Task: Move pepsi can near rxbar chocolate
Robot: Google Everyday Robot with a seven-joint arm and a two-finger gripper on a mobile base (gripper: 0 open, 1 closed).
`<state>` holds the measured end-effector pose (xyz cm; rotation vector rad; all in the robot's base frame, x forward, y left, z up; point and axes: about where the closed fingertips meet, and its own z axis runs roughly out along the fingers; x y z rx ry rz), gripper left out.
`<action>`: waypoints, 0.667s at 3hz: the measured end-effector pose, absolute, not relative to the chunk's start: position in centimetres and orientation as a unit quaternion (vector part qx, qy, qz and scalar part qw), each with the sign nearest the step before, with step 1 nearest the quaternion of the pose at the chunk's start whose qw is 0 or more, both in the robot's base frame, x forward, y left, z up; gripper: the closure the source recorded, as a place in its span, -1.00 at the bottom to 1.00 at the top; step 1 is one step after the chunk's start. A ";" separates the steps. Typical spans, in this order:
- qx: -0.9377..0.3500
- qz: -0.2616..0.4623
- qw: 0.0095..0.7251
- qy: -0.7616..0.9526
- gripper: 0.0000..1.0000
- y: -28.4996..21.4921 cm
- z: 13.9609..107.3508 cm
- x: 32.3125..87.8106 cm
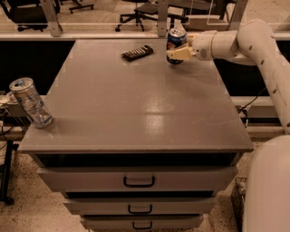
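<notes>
Next, I should carry the pepsi can, now upright near the cabinet top's back, over to the rxbar chocolate and slightly down before letting go, so it stands close beside the bar's end nearest my arm (pixel 153 60).
The pepsi can (pixel 175 40), dark blue with a silver top, is upright near the back right of the grey cabinet top (pixel 136 104). My gripper (pixel 177 52) reaches in from the right and is shut on the can's lower half. The rxbar chocolate (pixel 137 52), a flat dark bar, lies on the back of the top, a short way left of the can. The can's base shows just below the fingers, but I cannot tell whether it touches the surface.
A silver, clear-looking can (pixel 31 103) stands upright near the front left corner. The cabinet has drawers (pixel 138 180) below. Office chairs (pixel 136 13) stand behind a rail at the back. My white arm (pixel 258 50) spans the right side.
</notes>
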<state>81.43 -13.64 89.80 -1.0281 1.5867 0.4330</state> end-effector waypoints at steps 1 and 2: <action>-0.433 0.216 0.562 0.671 1.00 -10.7 88.8 82.8; -0.424 0.234 0.562 0.671 1.00 -8.6 88.0 83.9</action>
